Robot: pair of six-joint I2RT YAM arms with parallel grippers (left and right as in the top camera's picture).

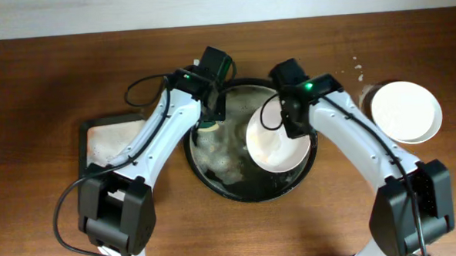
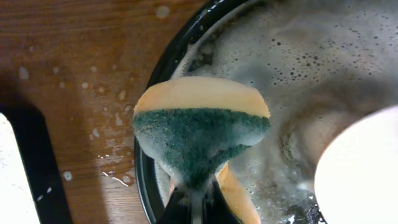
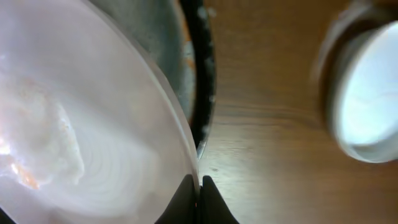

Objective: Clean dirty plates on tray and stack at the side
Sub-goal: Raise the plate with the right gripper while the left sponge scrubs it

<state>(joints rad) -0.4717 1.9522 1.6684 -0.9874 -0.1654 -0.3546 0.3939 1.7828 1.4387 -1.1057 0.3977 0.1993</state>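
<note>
My left gripper has the yellow-and-green sponge over the black tray's rim. It will let go of it in the middle of the rectangular dark sponge tray (image 1: 120,156).
The round black tray (image 1: 250,196) sits mid-table, full of soapy water. My right gripper (image 1: 293,123) is shut on the rim of a white plate (image 1: 275,145) and holds it tilted over the tray's right half. In the right wrist view the plate (image 3: 93,124) shows orange smears (image 3: 25,177), and the gripper (image 3: 199,200) pinches its edge. My left gripper (image 1: 210,113) is shut on a yellow-and-green sponge (image 1: 207,127) over the tray's left rim, apart from the plate. The left wrist view shows the gripper (image 2: 198,208), the sponge (image 2: 199,134) and the plate's edge (image 2: 360,174).
A white plate (image 1: 404,111) lies on the wooden tabletop at the right, with white specks (image 1: 356,68) nearby; it also shows in the right wrist view (image 3: 367,106). A rectangular dark sponge tray (image 1: 98,145) lies left of the round tray.
</note>
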